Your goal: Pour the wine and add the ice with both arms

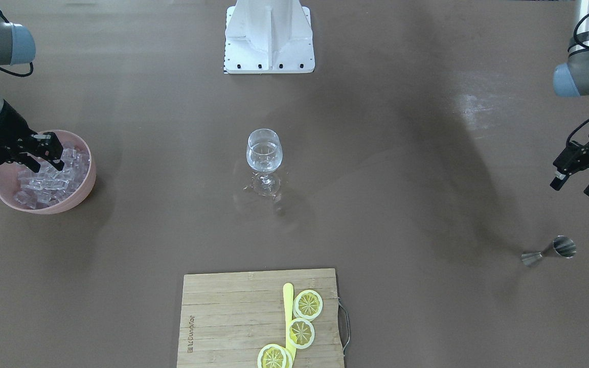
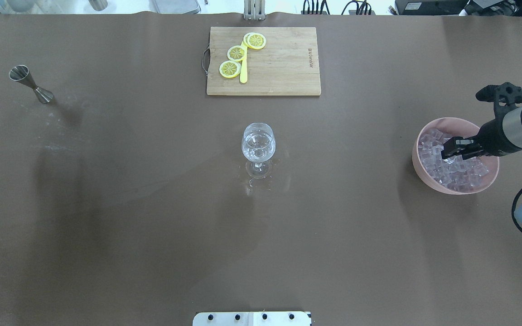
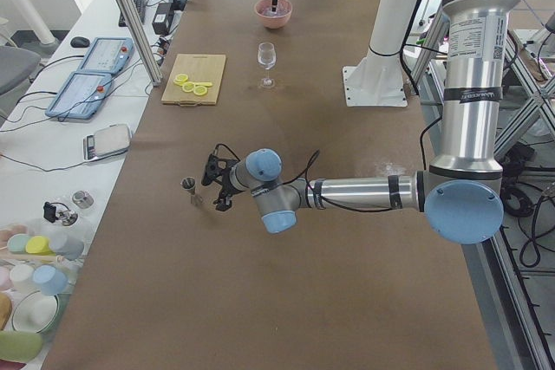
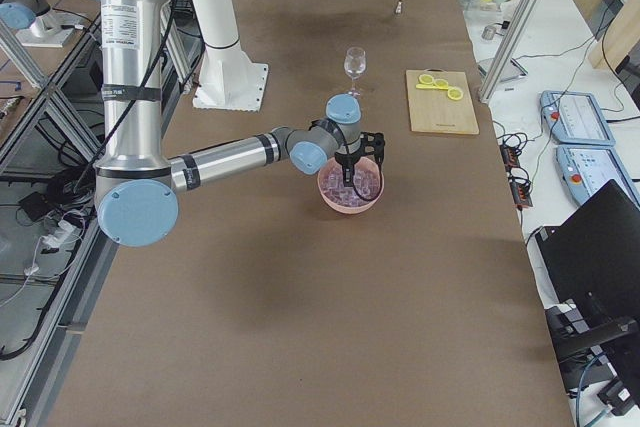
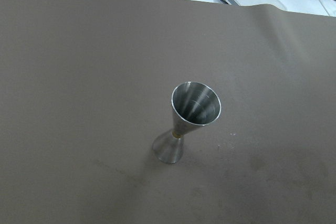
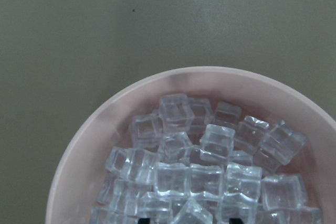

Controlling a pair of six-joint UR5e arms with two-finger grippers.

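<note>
Next, my right gripper lifts clear, opens and grips the cube across its flat sides (image 6: pixel 192 217) before moving to the glass, because the ice cube under its fingers sits corner-up.
A stemmed glass (image 1: pixel 264 153) stands mid-table with a little clear wine (image 1: pixel 264 152) in it; it also shows in the overhead view (image 2: pixel 258 145). The ice (image 1: pixel 51 179) is a pile of clear cubes in a pink bowl (image 1: pixel 82 189). My right gripper (image 1: pixel 49 166) is open, its tips down among the top cubes (image 2: pixel 456 172) with nothing held. In the right wrist view the ice (image 6: pixel 210 166) fills the bowl (image 6: pixel 94 129). My left gripper (image 1: pixel 573 189) is open and empty, hovering short of an upright steel jigger (image 1: pixel 550 251), which looks empty in the left wrist view (image 5: pixel 189 119).
A wooden cutting board (image 1: pixel 233 317) with three lemon slices (image 1: pixel 308 304) and a yellow stick (image 1: pixel 288 306) lies on the side far from me. The white base block (image 1: pixel 269 41) stands at my edge of the table. A wet patch surrounds the glass foot.
</note>
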